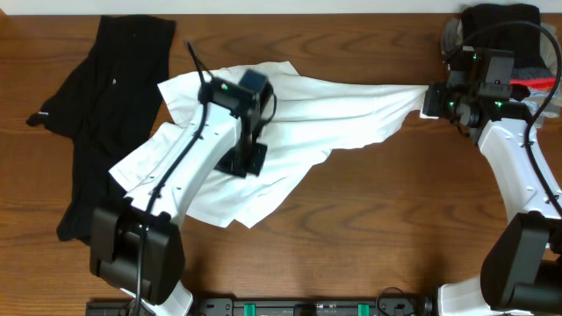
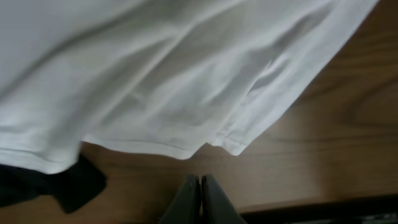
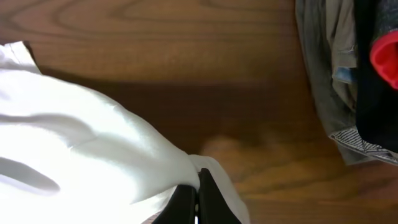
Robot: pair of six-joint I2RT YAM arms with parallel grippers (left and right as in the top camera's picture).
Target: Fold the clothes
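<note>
My left gripper needs to open, pinch the hem's corner [image 1: 250, 221] and carry it outward, as the white T-shirt's near hem sticks out crooked past that shut, empty gripper.
The white T-shirt [image 1: 299, 114] lies crumpled across the middle of the table, stretched out in a long tail to the right. My right gripper [image 1: 432, 101] holds the end of that tail; in the right wrist view it [image 3: 198, 180] is shut on a pinch of white fabric [image 3: 93, 149]. My left gripper [image 1: 239, 165] hangs over the shirt's middle. In the left wrist view it [image 2: 200, 180] is shut with nothing between the fingers, bare wood under it and the shirt's hem [image 2: 186, 106] just beyond. The black garment [image 1: 105, 114] lies loose at the left.
A pile of other clothes [image 1: 514, 39] sits at the back right corner, close to my right arm, with grey and striped cloth [image 3: 339, 93] and something red [image 3: 385, 56]. A black cloth corner [image 2: 62, 183] pokes out under the shirt.
</note>
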